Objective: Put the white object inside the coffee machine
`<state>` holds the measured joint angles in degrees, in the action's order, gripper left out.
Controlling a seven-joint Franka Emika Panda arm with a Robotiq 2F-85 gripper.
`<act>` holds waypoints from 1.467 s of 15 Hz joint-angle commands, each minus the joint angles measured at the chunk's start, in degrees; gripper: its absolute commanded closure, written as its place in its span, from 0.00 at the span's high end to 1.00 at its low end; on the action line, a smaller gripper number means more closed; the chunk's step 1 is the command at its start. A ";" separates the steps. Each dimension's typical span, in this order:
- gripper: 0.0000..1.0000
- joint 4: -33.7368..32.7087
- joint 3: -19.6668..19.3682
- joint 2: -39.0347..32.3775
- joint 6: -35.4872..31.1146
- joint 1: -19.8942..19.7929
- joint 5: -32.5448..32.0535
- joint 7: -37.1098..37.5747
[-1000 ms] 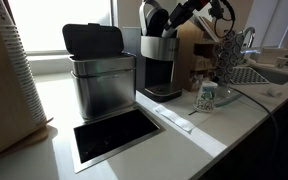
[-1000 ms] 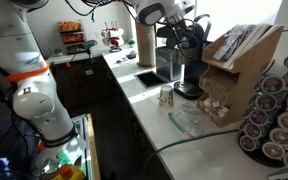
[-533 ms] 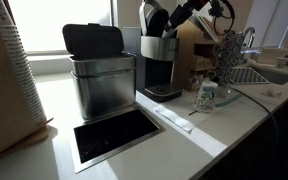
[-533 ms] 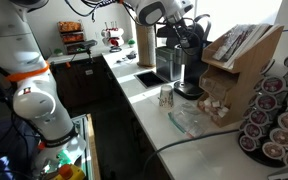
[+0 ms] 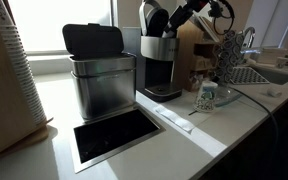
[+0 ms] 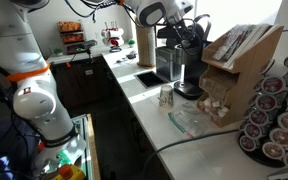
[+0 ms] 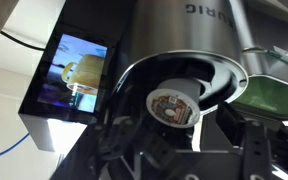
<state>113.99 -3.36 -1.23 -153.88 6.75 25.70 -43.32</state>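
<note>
The white object tilts in the round pod holder, lid toward my gripper, so next I close my open fingers, pinch its rim (image 7: pixel 192 119) and tilt it into place.
The coffee machine (image 5: pixel 162 62) stands on the counter with its black head raised; it also shows in an exterior view (image 6: pixel 189 68). My gripper (image 5: pixel 178 22) hovers at the open head, seen too in an exterior view (image 6: pixel 190 36). In the wrist view the white object, a coffee pod (image 7: pixel 174 104) with a printed foil lid, sits tilted in the machine's round pod holder (image 7: pixel 216 72). My gripper (image 7: pixel 184 140) is open just in front of the pod, its dark fingers apart on either side and not touching it.
A brushed-steel bin (image 5: pixel 102 78) with a black lid stands beside the machine. A rectangular cutout (image 5: pixel 114 136) opens in the counter. A small paper cup (image 5: pixel 206 98) and a white strip (image 5: pixel 176 122) lie nearby. A wooden box (image 6: pixel 239 58) and pod rack (image 6: pixel 271 118) stand close.
</note>
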 commanded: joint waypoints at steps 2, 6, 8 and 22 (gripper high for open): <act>1.00 0.21 -0.03 -0.05 0.00 0.07 -1.37 1.43; 1.00 0.56 -0.05 0.34 0.17 0.05 -1.52 1.30; 1.00 0.64 -0.03 0.47 0.07 0.02 -0.78 1.02; 0.00 0.61 0.97 2.05 0.71 0.26 3.25 -0.55</act>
<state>113.96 -2.60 -0.04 -153.88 6.79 27.37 -43.21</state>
